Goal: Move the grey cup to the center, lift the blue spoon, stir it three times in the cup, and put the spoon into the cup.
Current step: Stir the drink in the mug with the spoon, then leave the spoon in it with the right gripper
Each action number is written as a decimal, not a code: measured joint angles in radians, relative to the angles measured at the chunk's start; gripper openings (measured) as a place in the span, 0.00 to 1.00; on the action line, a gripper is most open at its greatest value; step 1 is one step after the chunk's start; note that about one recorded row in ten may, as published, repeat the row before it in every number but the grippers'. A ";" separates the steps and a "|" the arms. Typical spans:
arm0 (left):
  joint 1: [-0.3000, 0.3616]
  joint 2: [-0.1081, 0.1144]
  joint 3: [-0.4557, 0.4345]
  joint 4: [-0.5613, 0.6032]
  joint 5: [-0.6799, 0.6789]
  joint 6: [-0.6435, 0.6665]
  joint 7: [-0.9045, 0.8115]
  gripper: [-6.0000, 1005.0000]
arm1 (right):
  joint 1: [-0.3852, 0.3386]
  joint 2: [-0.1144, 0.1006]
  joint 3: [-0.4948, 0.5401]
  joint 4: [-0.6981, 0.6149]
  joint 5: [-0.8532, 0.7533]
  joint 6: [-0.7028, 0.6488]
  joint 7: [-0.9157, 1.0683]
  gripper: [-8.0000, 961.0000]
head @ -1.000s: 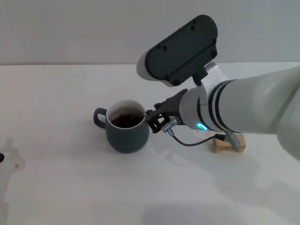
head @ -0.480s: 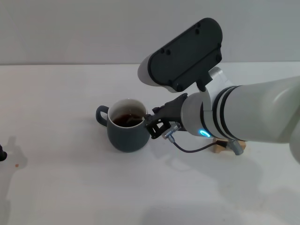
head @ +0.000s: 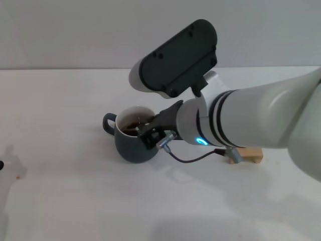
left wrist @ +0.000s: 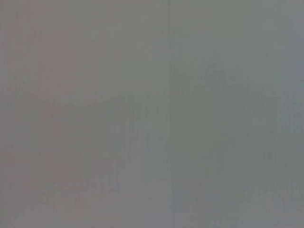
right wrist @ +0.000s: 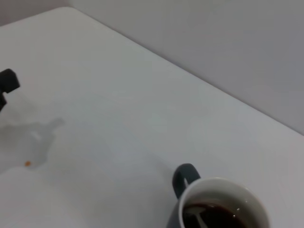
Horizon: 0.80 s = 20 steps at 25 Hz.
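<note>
I should let go of the blue spoon with my right gripper against the grey cup's inner rim (head: 150, 129), across from the cup's handle.
The grey cup (head: 131, 144) stands on the white table left of centre, handle (head: 108, 123) to the left, dark brown liquid inside. It also shows in the right wrist view (right wrist: 216, 209). My right gripper (head: 150, 133) hangs over the cup's right rim, its dark fingers close together. A thin grey metal piece of the spoon (right wrist: 201, 219) dips into the liquid; its pale handle is hidden by the gripper. My left gripper (head: 1, 164) barely shows at the table's left edge; it also appears in the right wrist view (right wrist: 7, 81).
A small wooden block (head: 247, 154) lies on the table right of the cup, partly under my right arm. A small brown spot (head: 18, 176) marks the table at the left. The left wrist view is plain grey.
My right arm has swung left. The gripper has moved from beside the cup's right side to over its rim. The cup has stayed about where it was.
</note>
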<state>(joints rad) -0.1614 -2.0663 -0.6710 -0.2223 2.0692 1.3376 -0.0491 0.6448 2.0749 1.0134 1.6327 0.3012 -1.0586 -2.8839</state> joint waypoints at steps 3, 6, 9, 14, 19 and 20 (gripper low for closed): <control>-0.004 0.001 -0.010 0.001 0.000 0.000 0.000 0.00 | 0.013 0.000 -0.001 -0.013 0.010 0.012 0.000 0.18; -0.008 0.001 -0.015 0.002 0.000 0.000 0.000 0.00 | 0.022 0.001 0.004 -0.026 0.010 0.026 0.000 0.18; -0.012 0.002 -0.020 0.004 0.000 0.000 0.000 0.00 | 0.036 0.001 0.012 -0.050 0.010 0.039 0.000 0.18; -0.014 0.002 -0.021 0.005 0.000 0.000 0.000 0.00 | 0.046 0.000 0.025 -0.084 0.010 0.066 0.000 0.18; -0.015 0.002 -0.022 0.005 0.000 -0.008 0.000 0.00 | 0.050 -0.004 0.040 -0.093 -0.004 0.069 0.000 0.18; -0.015 0.001 -0.023 0.005 0.000 -0.018 0.000 0.00 | 0.048 -0.004 0.042 -0.090 -0.011 0.067 0.000 0.18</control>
<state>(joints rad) -0.1764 -2.0652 -0.6940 -0.2177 2.0693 1.3197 -0.0491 0.6928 2.0704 1.0554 1.5424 0.2899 -0.9918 -2.8838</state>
